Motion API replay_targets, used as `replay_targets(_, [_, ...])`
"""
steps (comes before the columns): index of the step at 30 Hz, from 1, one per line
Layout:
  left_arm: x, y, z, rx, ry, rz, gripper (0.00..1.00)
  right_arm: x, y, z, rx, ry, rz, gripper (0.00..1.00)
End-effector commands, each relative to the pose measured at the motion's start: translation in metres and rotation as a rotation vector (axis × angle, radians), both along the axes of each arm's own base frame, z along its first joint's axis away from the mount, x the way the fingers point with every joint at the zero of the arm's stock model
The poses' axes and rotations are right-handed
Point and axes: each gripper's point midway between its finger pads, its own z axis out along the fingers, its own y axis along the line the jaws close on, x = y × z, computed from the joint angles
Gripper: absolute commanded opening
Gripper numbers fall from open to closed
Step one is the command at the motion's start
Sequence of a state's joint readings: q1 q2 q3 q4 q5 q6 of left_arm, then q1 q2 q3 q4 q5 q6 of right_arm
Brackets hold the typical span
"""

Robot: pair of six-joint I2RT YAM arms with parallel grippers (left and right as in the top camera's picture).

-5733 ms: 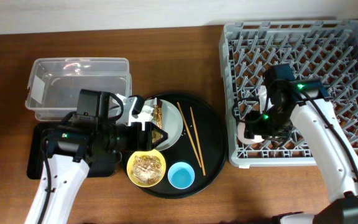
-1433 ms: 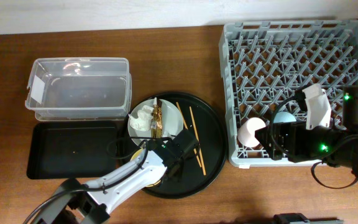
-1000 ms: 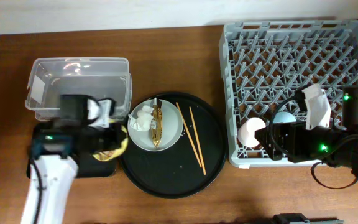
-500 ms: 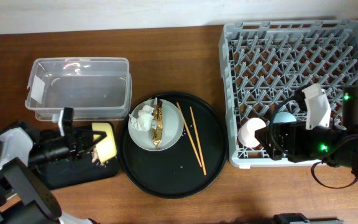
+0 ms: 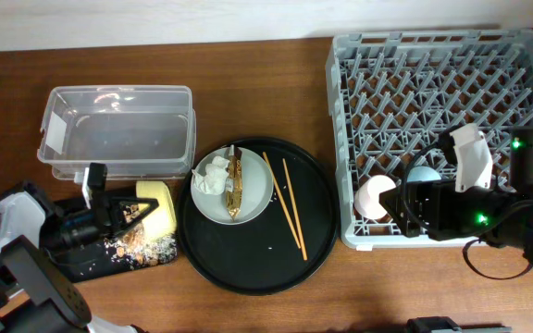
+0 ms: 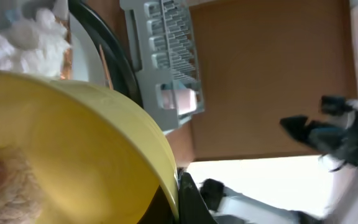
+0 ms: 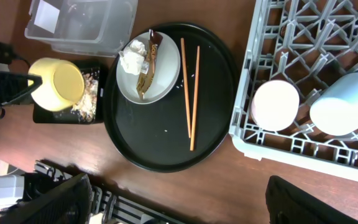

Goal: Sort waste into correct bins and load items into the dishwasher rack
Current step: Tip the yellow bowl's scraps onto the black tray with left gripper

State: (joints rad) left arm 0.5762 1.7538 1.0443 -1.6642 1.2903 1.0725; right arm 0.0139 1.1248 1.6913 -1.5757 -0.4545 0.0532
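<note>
I should let go of the yellow bowl, now tipped over the flat black bin, with my left gripper on the round black tray point(image 5: 255, 248), just in front of the plate.
My left gripper point(image 5: 140, 212) is shut on the rim of the yellow bowl point(image 5: 156, 207), which is tipped on its side over the flat black bin point(image 5: 80, 263). Brown food scraps point(image 5: 137, 246) lie scattered on that bin. In the left wrist view the bowl point(image 6: 73, 155) fills the lower left. The plate point(image 5: 248, 199) on the round black tray carries the napkin point(image 5: 213, 174) and the wrapper point(image 5: 234, 182). The chopsticks point(image 5: 287, 209) lie beside it. A pink cup point(image 5: 374, 196) and a blue cup point(image 5: 422, 174) sit in the rack point(image 5: 433, 83). My right gripper point(image 7: 185, 208) hangs open and empty, high over the rack's front edge.
The clear tub point(image 5: 118, 129) stands behind the flat black bin. The round black tray point(image 5: 257, 264) lies between the bins and the rack. The right arm's body point(image 5: 507, 217) covers the rack's front right corner.
More food scraps have spilled from the tipped bowl onto the flat black bin. The right arm has stayed still meanwhile.
</note>
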Motion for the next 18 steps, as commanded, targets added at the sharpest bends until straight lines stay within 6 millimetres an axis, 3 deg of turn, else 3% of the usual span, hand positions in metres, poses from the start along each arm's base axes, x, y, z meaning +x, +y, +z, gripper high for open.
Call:
replay_targets(1, [-0.001,-0.001,0.008,0.037,-0.101,-0.01,0.0,-0.001,0.002,0.001,0.008,-0.001,0.005,0.9])
replay_targets(3, [0.0,0.002,-0.003,0.105,-0.158,-0.042,0.0,-0.001,0.002,0.001,0.008,-0.002,0.005,0.9])
replay_targets(4, [0.002,0.004,-0.01,0.095,-0.069,-0.025,0.0,0.0,0.002,0.002,0.009,-0.006,0.005,0.9])
replay_targets(6, [0.004,0.005,-0.009,0.123,-0.134,-0.03,0.0,0.0,0.002,0.002,0.008,-0.006,0.005,0.9])
replay_targets(7, [0.008,0.007,-0.009,0.094,-0.08,0.001,0.0,0.0,0.002,0.002,0.009,-0.006,0.005,0.9])
replay_targets(9, [0.017,0.009,-0.004,0.081,-0.126,0.036,0.0,0.0,0.002,0.002,0.009,-0.005,0.005,0.9])
replay_targets(11, [0.019,0.007,0.006,-0.035,0.021,0.089,0.0,0.0,0.002,0.002,0.009,-0.004,0.005,0.9])
replay_targets(12, [0.018,0.003,0.017,-0.02,-0.109,0.082,0.0,0.0,0.002,0.002,0.009,-0.005,0.005,0.9])
replay_targets(13, [0.02,0.005,0.012,0.047,-0.197,0.057,0.0,0.0,0.002,0.002,0.009,-0.005,0.005,0.9])
replay_targets(14, [0.021,0.007,0.006,-0.014,-0.002,0.085,0.0,0.0,0.002,0.002,0.009,-0.005,0.005,0.9])
replay_targets(15, [0.017,0.0,0.018,-0.08,0.038,0.097,0.0,-0.001,0.002,0.002,0.009,-0.003,0.005,0.9])
replay_targets(16, [0.018,-0.002,0.026,-0.028,-0.137,0.077,0.0,0.0,0.002,0.002,0.009,-0.004,0.006,0.9])
replay_targets(17, [0.017,-0.001,0.017,0.023,-0.14,0.051,0.0,0.0,0.002,0.002,0.009,-0.005,0.005,0.9])
replay_targets(18, [0.014,-0.003,0.018,-0.041,0.01,0.07,0.0,-0.001,0.002,0.001,0.008,-0.001,0.005,0.9])
